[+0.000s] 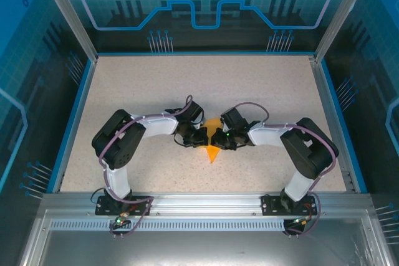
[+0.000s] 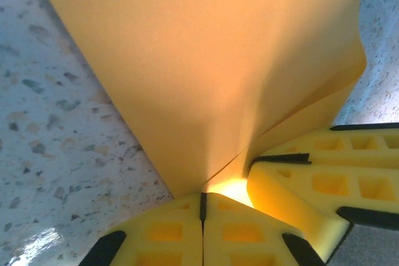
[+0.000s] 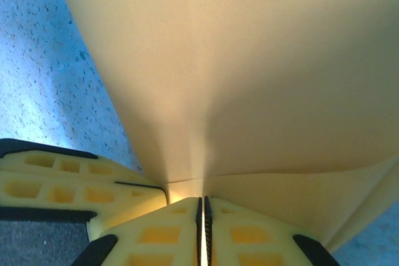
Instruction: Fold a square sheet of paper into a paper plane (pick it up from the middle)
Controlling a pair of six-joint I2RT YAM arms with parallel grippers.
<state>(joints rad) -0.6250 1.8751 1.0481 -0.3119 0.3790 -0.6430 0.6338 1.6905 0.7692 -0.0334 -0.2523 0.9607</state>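
Note:
The right gripper pinches the paper tight against the left gripper's fingers, so it should back away and take the paper's fold farther from those fingers (image 3: 268, 196).
The square sheet of paper (image 1: 213, 153) is a creased orange shape at the table's centre, with a point toward the near edge. My left gripper (image 1: 201, 136) and right gripper (image 1: 217, 139) meet over it, tip to tip. In the left wrist view the left gripper (image 2: 202, 196) is shut on a fold of the paper (image 2: 218, 60), which rises in two layers; the right gripper's yellow fingers (image 2: 299, 185) sit just beside it. In the right wrist view the right gripper (image 3: 202, 200) pinches the paper (image 3: 237, 60) with only a hairline slit between its pads. The left fingers (image 3: 68, 185) lie close alongside.
The speckled beige table (image 1: 249, 85) has a blue rim and dark, blue-patterned walls on the far, left and right sides. Both arm bases are bolted to the metal rail (image 1: 199, 202) at the near edge.

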